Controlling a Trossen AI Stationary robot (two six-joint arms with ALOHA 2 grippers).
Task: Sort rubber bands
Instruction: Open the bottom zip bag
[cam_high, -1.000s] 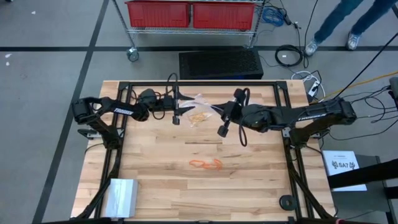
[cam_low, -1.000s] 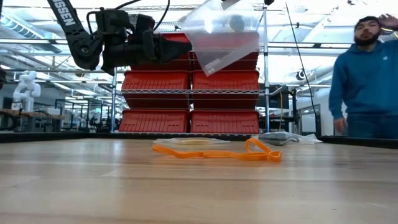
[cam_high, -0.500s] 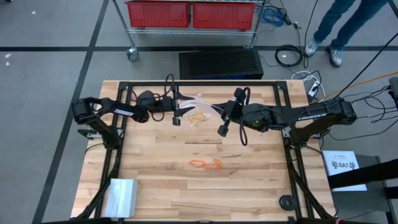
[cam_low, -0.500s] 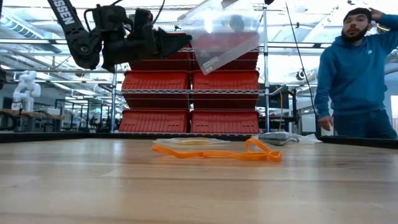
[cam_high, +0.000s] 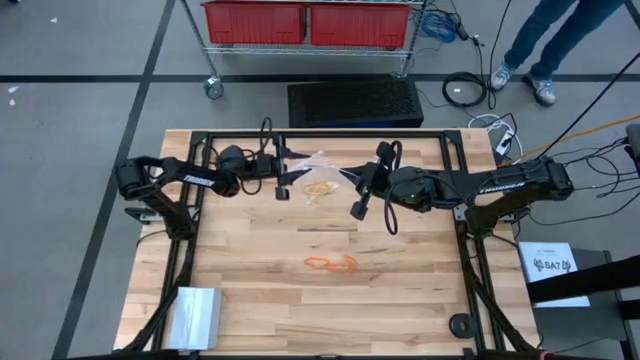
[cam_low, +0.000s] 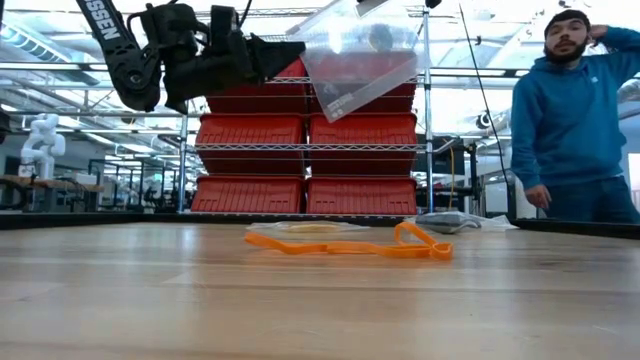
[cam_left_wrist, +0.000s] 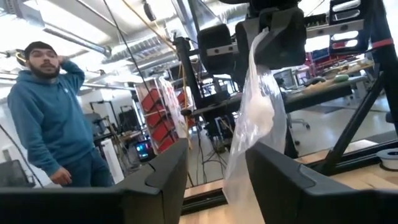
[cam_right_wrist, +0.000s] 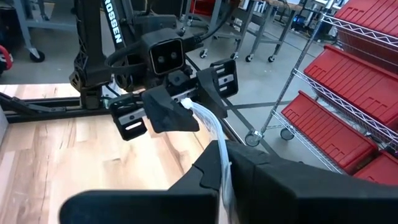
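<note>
The clear bag hangs tilted from the robot's right gripper, so the left gripper needs to pinch its free upper corner (cam_low: 311, 48) before the right gripper takes the edge beside that corner.
A clear plastic bag (cam_low: 358, 52) hangs in the air over the table's far middle, between my two grippers; it also shows from above as a clear bag (cam_high: 318, 160). My right gripper (cam_right_wrist: 225, 177) is shut on it. My left gripper (cam_left_wrist: 216, 163) is open beside the bag's edge, which passes between its fingers. Orange rubber bands (cam_high: 331, 263) lie tangled on the table's middle and show in the low view as orange loops (cam_low: 350, 243). Yellowish-tan bands (cam_high: 320, 188) lie under the held bag, in a flat clear bag (cam_low: 300, 228) resting on the table. My right gripper pinches the bag's upper edge (cam_right_wrist: 221, 158) between its two fingers, coming level from the table's right. The bag is lifted clear and hangs tilted below the hold (cam_left_wrist: 252, 118). My left gripper has the bag's edge (cam_left_wrist: 239, 177) between its open fingers; whether a finger touches it, I cannot tell.
A silver-grey box (cam_high: 193, 318) sits at the near left corner and a small black disc (cam_high: 461, 325) near the right edge. Red bins on a wire rack (cam_low: 310, 150) stand beyond the far edge. A person in a blue hoodie (cam_low: 575, 120) stands beyond the table.
My left gripper has risen and moved slightly away from the hanging bag, its fingertips still reaching the bag's corner. The bag has stayed up in the right gripper's hold. The person behind the table has shifted and kept a hand raised to the head.
</note>
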